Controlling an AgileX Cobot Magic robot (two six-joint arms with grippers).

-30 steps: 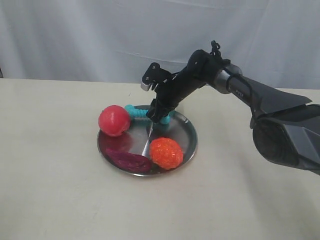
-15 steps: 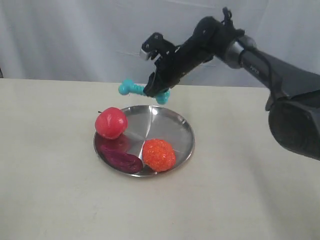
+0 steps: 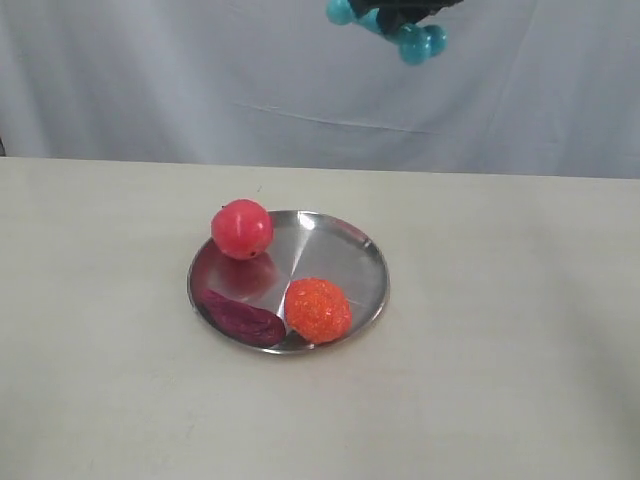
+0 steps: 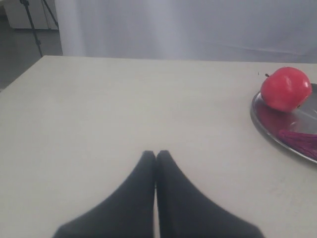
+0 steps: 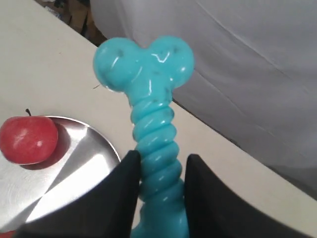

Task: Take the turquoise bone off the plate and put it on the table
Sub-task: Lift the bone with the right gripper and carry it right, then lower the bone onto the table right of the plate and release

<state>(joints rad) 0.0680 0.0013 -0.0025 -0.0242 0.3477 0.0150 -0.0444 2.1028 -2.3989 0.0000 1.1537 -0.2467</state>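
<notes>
I should use my right gripper to set the turquoise bone down on the bare table (image 3: 461, 290), next to the silver plate and across from the red apple.
The turquoise bone (image 3: 415, 42) hangs high above the table (image 3: 500, 400), at the top edge of the exterior view, well up from the silver plate (image 3: 372, 262). Only a dark sliver of the arm holding it shows there. In the right wrist view my right gripper (image 5: 161, 159) is shut on the bone's ribbed shaft (image 5: 154, 131), and one knobbed end sticks out beyond the fingers. Below lie the plate (image 5: 79, 163) and the table (image 5: 34, 59). My left gripper (image 4: 156, 154) is shut and empty, low over bare table (image 4: 124, 99), to the left of the plate (image 4: 262, 124).
A red apple (image 3: 241, 229) sits on the plate's back left rim, an orange bumpy ball (image 3: 318, 309) at its front, a dark purple piece (image 3: 243, 318) at the front left. A white curtain hangs behind the table.
The right gripper has lifted the bone off the plate and carried it up and to the right, almost out of the exterior view. The apple has rolled slightly back on the plate.
</notes>
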